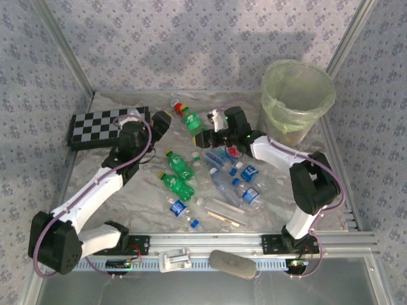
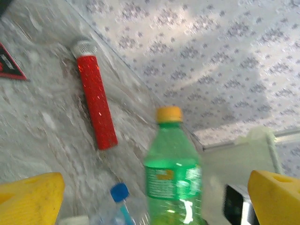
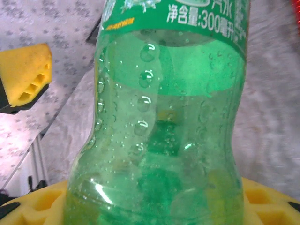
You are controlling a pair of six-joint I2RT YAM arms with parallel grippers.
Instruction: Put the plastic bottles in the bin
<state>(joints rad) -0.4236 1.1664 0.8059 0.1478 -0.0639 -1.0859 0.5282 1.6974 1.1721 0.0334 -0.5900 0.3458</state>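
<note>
My right gripper is to release the green bottle inside the opening of the pale-green bin (image 1: pixel 293 95), within the bin's liner.
My right gripper (image 1: pixel 203 135) is shut on the base of a green bottle (image 1: pixel 191 120) with a yellow cap, held above the table; up close its green body (image 3: pixel 159 122) stands between my yellow fingers (image 3: pixel 262 201). My left gripper (image 1: pixel 161 121) is wide open just left of that bottle (image 2: pixel 171 178), which is out beyond its yellow fingertips (image 2: pixel 28 197), not touching them. Several more plastic bottles lie in the middle of the table, green ones (image 1: pixel 178 175) and clear ones with blue labels (image 1: pixel 249 173). The pale-green bin (image 1: pixel 280 114) stands at the back right.
A red tube (image 2: pixel 96 105) lies on the table behind the held bottle. A chequered board (image 1: pixel 105 126) sits at the back left. A blue-capped clear bottle (image 2: pixel 119 193) lies under my right gripper. Pale sticks (image 1: pixel 226 216) and a grey lump (image 1: pixel 232 264) are near the front rail.
</note>
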